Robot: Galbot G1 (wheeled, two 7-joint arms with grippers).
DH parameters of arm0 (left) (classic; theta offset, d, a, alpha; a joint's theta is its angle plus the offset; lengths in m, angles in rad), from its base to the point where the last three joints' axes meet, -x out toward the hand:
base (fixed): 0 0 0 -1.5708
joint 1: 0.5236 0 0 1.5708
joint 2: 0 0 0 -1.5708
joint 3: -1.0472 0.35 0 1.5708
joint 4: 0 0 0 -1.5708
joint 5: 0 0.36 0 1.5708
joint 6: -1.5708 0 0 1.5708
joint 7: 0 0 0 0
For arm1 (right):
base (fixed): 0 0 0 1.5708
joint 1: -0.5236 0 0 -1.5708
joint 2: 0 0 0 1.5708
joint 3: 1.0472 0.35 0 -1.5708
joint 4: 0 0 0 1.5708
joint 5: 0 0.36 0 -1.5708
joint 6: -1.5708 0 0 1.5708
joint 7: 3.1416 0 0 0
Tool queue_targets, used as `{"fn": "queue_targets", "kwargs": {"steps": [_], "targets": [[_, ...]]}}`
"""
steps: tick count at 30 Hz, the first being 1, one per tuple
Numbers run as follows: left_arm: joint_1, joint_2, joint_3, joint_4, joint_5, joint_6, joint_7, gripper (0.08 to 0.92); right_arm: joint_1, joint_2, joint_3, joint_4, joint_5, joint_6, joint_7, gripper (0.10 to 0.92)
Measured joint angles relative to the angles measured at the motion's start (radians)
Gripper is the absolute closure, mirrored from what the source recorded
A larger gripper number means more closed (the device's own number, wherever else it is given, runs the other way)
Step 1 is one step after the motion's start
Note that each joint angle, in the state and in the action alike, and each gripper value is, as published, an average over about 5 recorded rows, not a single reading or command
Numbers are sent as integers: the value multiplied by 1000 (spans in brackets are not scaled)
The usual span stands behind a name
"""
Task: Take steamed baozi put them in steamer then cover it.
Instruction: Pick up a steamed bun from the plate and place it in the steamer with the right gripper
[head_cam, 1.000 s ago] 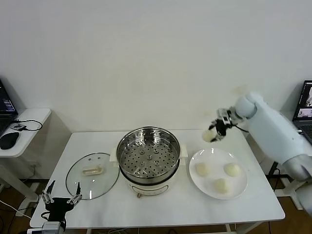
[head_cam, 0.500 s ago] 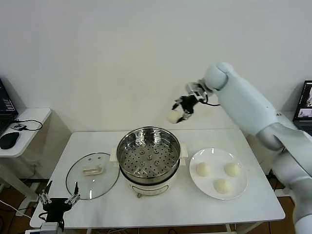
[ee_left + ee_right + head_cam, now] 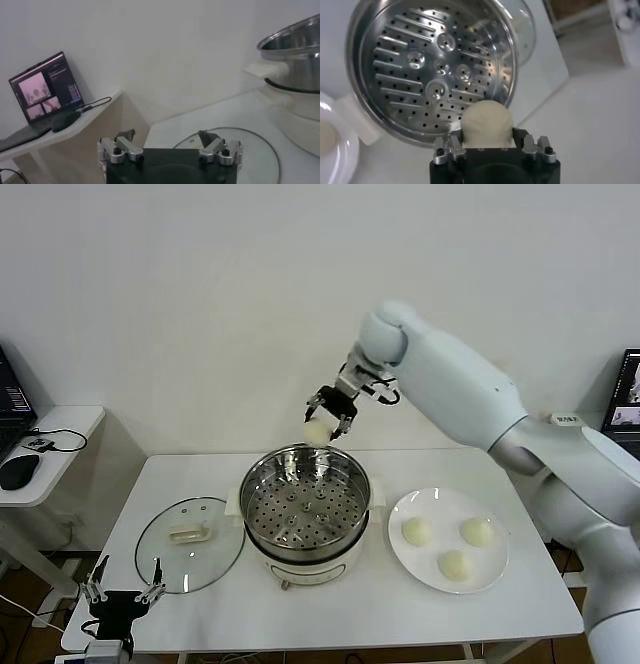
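The baozi, now held over the steamer's far rim, will leave my right gripper and be set down on the far part of the steamer's perforated tray (image 3: 300,476) (image 3: 469,102), just behind the dimples of that tray.
My right gripper (image 3: 322,422) hangs over the far rim of the steamer (image 3: 305,514), shut on one steamed baozi (image 3: 317,431), a cream-white bun that fills its jaws (image 3: 487,123). The steamer's perforated tray (image 3: 427,70) holds nothing. Three more baozi (image 3: 416,531) (image 3: 476,531) (image 3: 455,564) lie on the white plate (image 3: 410,564) right of the steamer. The cover (image 3: 188,542), a clear glass lid with a cream handle, lies flat left of the steamer. My left gripper (image 3: 125,591) waits open at the table's front left corner, its fingers (image 3: 125,137) spread over the lid's edge (image 3: 260,160).
The white table (image 3: 330,609) carries everything. A side desk (image 3: 45,449) to the left holds a mouse and a laptop (image 3: 42,92). A white wall stands close behind the table.
The right arm has carried the baozi leftward from above the plate to above the steamer's far rim. The left arm has stayed in place.
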Motion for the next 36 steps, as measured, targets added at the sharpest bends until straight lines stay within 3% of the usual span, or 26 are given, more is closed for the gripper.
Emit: {"fn": "queue_targets", "kwargs": {"steps": [12, 36], "targets": [[11, -7, -3, -4, 4, 0, -1, 177, -37, 36, -47, 57, -184, 122, 59, 406], [-13, -6, 9, 50, 2, 0, 1, 177, -125, 158, -13, -183, -326, 214, 138, 406]]}}
